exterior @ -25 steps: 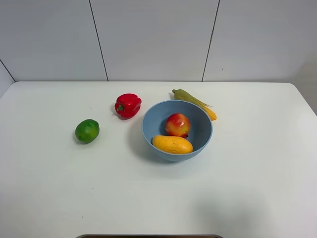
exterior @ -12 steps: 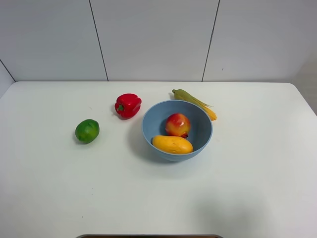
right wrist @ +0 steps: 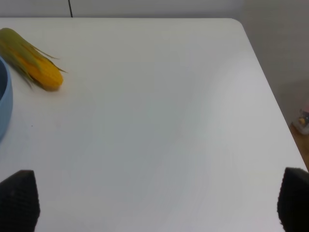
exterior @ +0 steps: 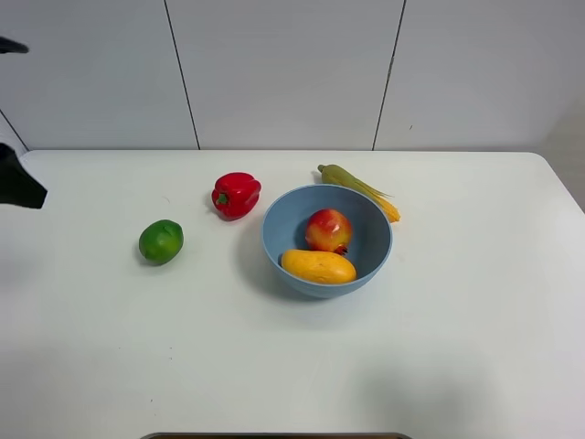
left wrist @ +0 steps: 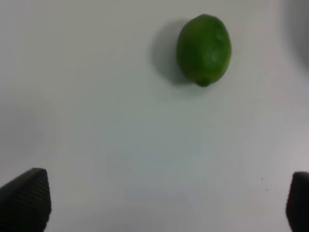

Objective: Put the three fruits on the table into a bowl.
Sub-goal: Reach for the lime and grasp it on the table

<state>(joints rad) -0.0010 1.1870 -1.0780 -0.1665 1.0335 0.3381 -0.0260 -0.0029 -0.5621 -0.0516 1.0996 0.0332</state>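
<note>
The green lime is the last fruit still outside the light-blue bowl. Next, my left gripper closes around the middle of the green lime [exterior: 162, 242] [left wrist: 203, 50].
The light-blue bowl [exterior: 274, 247] stands a little right of the table's [exterior: 475, 347] middle. Inside it lie the yellow-orange mango [exterior: 317, 266] and the red pomegranate [exterior: 327, 229]. The green lime [exterior: 161, 241] [left wrist: 203, 48] rests on the table, left of the bowl. My left gripper [left wrist: 169, 203] hovers open and empty, short of the lime; its dark fingers [exterior: 23, 187] show at the exterior view's left edge. My right gripper [right wrist: 157, 200] is open and empty over bare table to the right of the bowl [right wrist: 2, 101]. It does not show in the exterior view.
A red bell pepper [exterior: 236, 194] lies behind and left of the bowl. A corn cob [exterior: 361, 187] [right wrist: 31, 63] lies behind the bowl's right side. The table's right edge [right wrist: 270, 96] runs close to my right gripper.
Dark parts of the left arm have come into the exterior view at its left edge. The fruits, bowl, pepper and corn have not moved.
</note>
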